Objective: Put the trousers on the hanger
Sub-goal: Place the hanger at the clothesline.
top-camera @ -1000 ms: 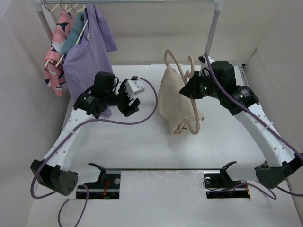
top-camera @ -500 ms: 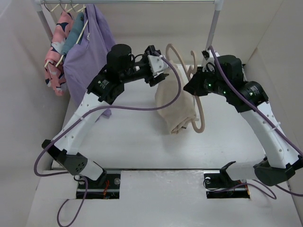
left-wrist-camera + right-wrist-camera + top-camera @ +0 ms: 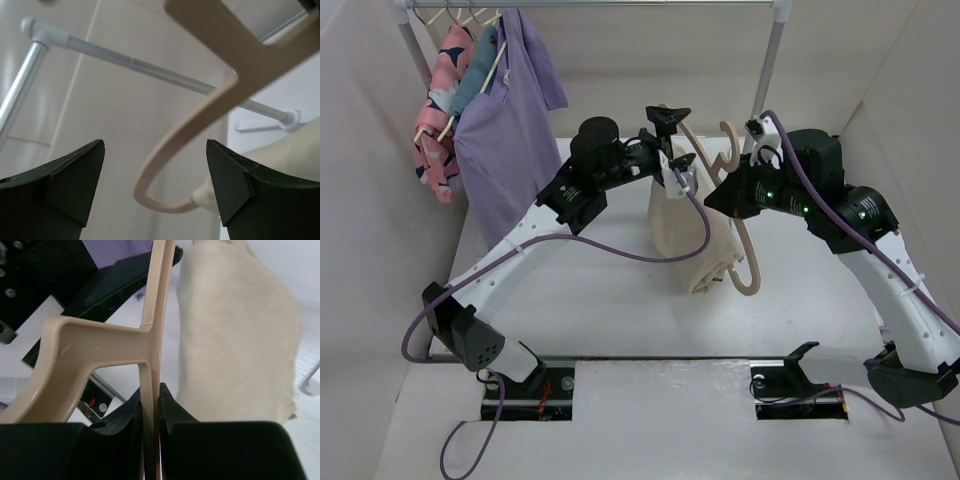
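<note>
The hanger's neck is crowded by my right gripper, so my left gripper needs to hold the hanger's far arm while my right gripper grabs the hanger's near arm farther (image 3: 748, 244) out.
The cream trousers (image 3: 685, 225) hang folded over the pale beige hanger (image 3: 745, 255), held up above the table's middle. My right gripper (image 3: 718, 190) is shut on the hanger's thin bar near its neck; the right wrist view shows the bar (image 3: 151, 365) pinched between the jaws, with the trousers (image 3: 235, 340) hanging to the right. My left gripper (image 3: 675, 140) is open at the hanger's upper rounded end. In the left wrist view the hanger's curved end (image 3: 165, 165) sits between the open fingers (image 3: 65, 190) without touching them. A bit of the trousers (image 3: 280, 155) shows at the right.
A clothes rail (image 3: 590, 4) runs across the back, also seen in the left wrist view (image 3: 150, 70). A purple shirt (image 3: 505, 130) and a pink patterned garment (image 3: 440, 110) hang at its left end. The rail's right post (image 3: 770, 60) stands behind the hanger. Walls close in on both sides.
My left arm has risen from the table's left side and swung right to the hanger's upper end, gripper open. My right arm has shifted the hanger and trousers slightly right.
</note>
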{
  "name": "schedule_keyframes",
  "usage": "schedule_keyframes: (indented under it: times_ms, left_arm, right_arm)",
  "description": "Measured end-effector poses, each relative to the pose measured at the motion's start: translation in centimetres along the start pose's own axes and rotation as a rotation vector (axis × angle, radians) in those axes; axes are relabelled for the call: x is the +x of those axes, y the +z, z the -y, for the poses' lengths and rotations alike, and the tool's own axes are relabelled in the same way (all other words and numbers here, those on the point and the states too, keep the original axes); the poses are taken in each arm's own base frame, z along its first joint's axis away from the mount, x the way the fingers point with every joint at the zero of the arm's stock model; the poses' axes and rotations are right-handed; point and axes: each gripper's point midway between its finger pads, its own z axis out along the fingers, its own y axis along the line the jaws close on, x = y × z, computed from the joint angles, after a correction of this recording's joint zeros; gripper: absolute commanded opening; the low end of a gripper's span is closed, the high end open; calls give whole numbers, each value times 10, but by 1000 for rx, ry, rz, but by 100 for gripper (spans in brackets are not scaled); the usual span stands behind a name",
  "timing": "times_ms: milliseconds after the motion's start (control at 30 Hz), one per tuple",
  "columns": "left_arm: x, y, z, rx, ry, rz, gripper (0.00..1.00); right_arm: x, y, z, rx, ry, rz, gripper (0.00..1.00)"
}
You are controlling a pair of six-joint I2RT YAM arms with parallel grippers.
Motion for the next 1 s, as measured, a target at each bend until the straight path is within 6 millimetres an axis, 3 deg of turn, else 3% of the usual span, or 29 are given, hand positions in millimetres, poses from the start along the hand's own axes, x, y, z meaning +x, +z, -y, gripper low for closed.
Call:
schedule_keyframes:
  times_ms: [200, 400, 500, 533, 567, 667, 767, 800, 867, 900, 1000]
  left_arm:
    - [-12, 9, -7, -29, 99, 35, 75]
    - [6, 26, 19, 48, 152, 6, 65]
    - [16, 33, 30, 76, 163, -9, 36]
    - [17, 35, 28, 68, 169, -10, 23]
    - [18, 35, 27, 61, 167, -12, 4]
    - [27, 37, 33, 90, 234, -23, 0]
    - [26, 39, 35, 89, 221, -20, 0]
    - [25, 40, 35, 88, 223, -16, 0]
    - [24, 40, 34, 83, 232, -11, 0]
    - [25, 40, 34, 83, 232, -12, 0]
    - [32, 37, 32, 79, 219, -26, 0]
  right_arm:
    - [6, 6, -2, -14, -3, -16, 0]
    - [9, 8, -6, -32, -6, -28, 0]
    - [9, 9, -8, -46, -7, -28, 0]
    - [12, 10, -7, -47, -4, -34, 0]
    - [15, 12, -7, -48, 0, -43, 0]
    - [7, 13, -9, -56, 16, -5, 0]
    - [13, 10, -3, -35, 18, 1, 12]
    - [13, 9, -2, -28, 17, 8, 22]
    - [13, 7, 3, -2, 16, 22, 31]
    - [11, 6, 6, 15, 14, 34, 40]
    - [11, -2, 14, 63, 8, 50, 49]
